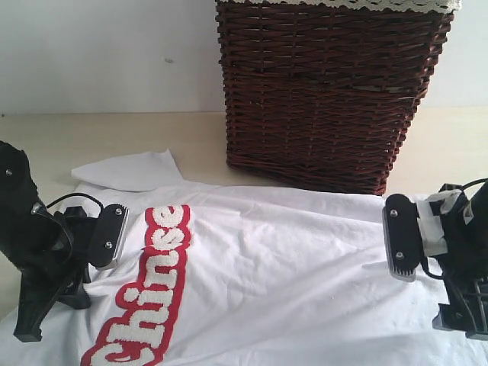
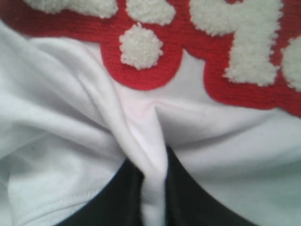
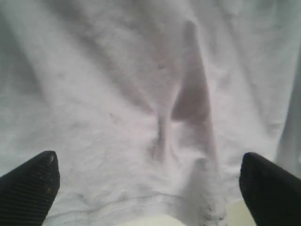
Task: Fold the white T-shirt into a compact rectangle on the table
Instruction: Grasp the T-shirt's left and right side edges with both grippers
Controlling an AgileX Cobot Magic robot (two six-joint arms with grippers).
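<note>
The robot's left gripper alone holds the white T-shirt, so its right gripper should pinch the loose crease point(image 3: 169, 136) near the T-shirt's hem before both grippers lift.
The white T-shirt point(image 1: 290, 282) lies spread across the table point(image 1: 91, 133), with one sleeve point(image 1: 130, 169) sticking out at the back left. Its fuzzy white lettering outlined in red point(image 1: 149, 297) runs along the left side. My left gripper point(image 1: 30, 324) sits at the shirt's left edge. In the left wrist view it point(image 2: 153, 197) is shut on a pinched ridge of white cloth just below the lettering point(image 2: 141, 47). My right gripper point(image 1: 457, 316) is at the shirt's right edge. Its black fingers point(image 3: 33, 183) stand wide apart over the stitched hem point(image 3: 141, 205), holding nothing.
A dark brown wicker basket point(image 1: 328, 91) with a lace-trimmed liner point(image 1: 358, 4) stands at the back, close behind the shirt's far edge. A plain whitish wall point(image 1: 99, 53) rises behind the table.
</note>
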